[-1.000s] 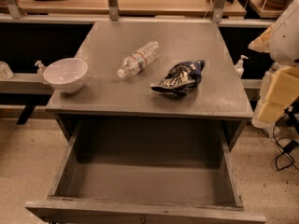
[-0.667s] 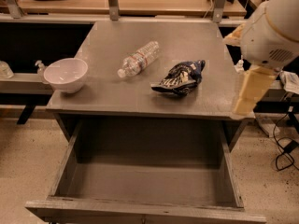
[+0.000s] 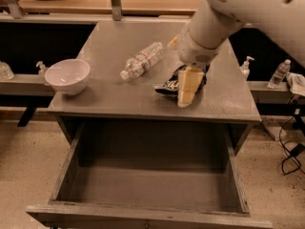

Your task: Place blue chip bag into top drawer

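I should next move my gripper to the blue chip bag and close it on the bag's end (image 3: pixel 167 83) that is nearest the clear water bottle.
The blue chip bag (image 3: pixel 167 85) lies crumpled on the grey cabinet top (image 3: pixel 105 97), right of centre; most of it is hidden behind my arm. My gripper (image 3: pixel 187 90) hangs directly over the bag, its cream-coloured fingers (image 3: pixel 187 87) pointing down at it. The top drawer (image 3: pixel 147 187) is pulled fully out below the cabinet top, and nothing shows inside it.
A clear plastic water bottle (image 3: pixel 141 60) lies on the cabinet top left of the bag. A white bowl (image 3: pixel 67 75) sits at the top's left edge. Small bottles (image 3: pixel 279 74) stand on a ledge to the right. Cables (image 3: pixel 293 151) lie on the floor at right.
My arm has swung in from the right edge to the left, and the gripper now covers the chip bag. The bag, bottle, bowl and drawer have not moved.
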